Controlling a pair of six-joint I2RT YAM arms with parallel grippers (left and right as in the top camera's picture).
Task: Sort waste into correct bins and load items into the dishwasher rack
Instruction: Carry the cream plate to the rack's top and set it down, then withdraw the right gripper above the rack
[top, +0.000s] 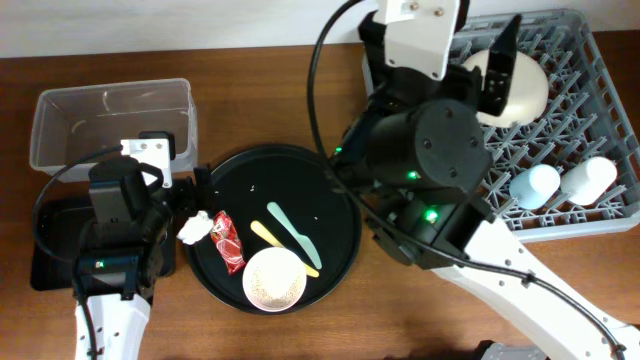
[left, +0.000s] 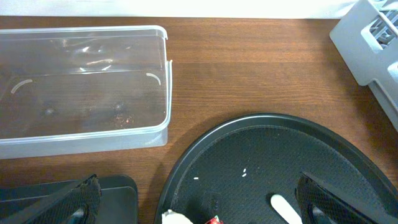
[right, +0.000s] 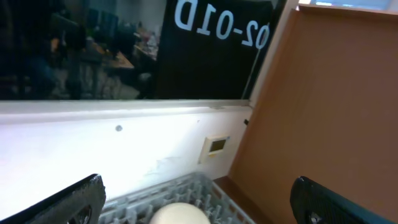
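I should next move my left gripper to the rice bowl and close it on the bowl's rim (top: 245, 281), on the side toward the shallow black tray.
The crumpled tissue (top: 194, 228) and red wrapper (top: 228, 241) lie at the left rim of the round black tray (top: 335, 215); both peek in at the bottom of the left wrist view (left: 176, 218). The bowl (top: 274, 279) holds rice grains. The mint utensil (top: 291, 229) and yellow utensil (top: 280, 246) lie beside it. My left gripper (left: 199, 202) is open above the tissue. The clear tub (top: 110, 120) and the shallow black tray (top: 50, 262) are at left. My right gripper (top: 500, 62) is open over the cream plate (top: 525, 85) in the grey rack (top: 590, 120). The blue cup (top: 535, 185) and white cup (top: 588, 180) lie in the rack.
A few loose rice grains (left: 244, 172) are scattered on the round tray. The right arm's body covers the rack's left part and the table between tray and rack. A wall and window show behind the rack in the right wrist view.
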